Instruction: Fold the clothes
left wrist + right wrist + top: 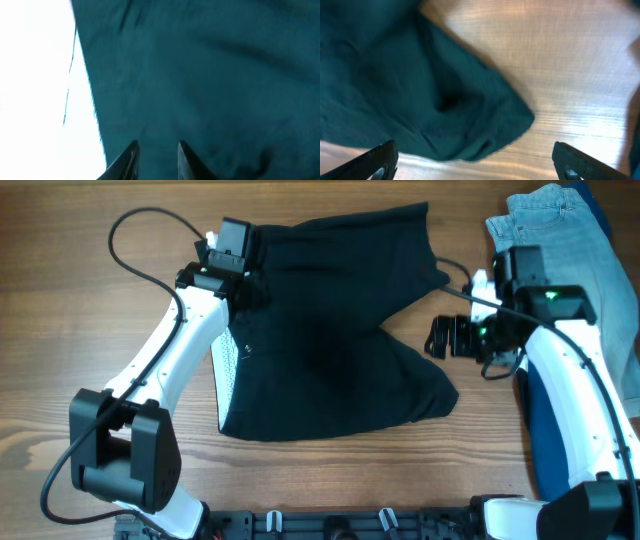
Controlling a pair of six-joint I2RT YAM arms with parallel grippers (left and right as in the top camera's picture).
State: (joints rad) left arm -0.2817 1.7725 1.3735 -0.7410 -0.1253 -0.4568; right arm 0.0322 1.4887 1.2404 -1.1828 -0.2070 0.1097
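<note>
Next, my right gripper should go to the black garment's rounded corner (434,402) (492,134) nearest the dark blue fabric and close there.
The clothes (330,350) are one black garment spread over the middle of the table, with a white patterned strip (228,370) along its left edge. My left gripper (250,288) hovers over its upper left part. In the left wrist view its fingertips (132,150) stand a little apart above the fabric (210,75), with nothing pinched between them. To the right of the garment, my right gripper (445,335) is wide open. In the right wrist view a rounded corner of the cloth (470,120) lies on the wood ahead of its jaws (475,160).
Light blue jeans (570,240) lie at the back right. A dark blue fabric (550,430) lies along the right side under the right arm. A black cable (140,240) loops at the back left. Bare wood (330,480) shows in front.
</note>
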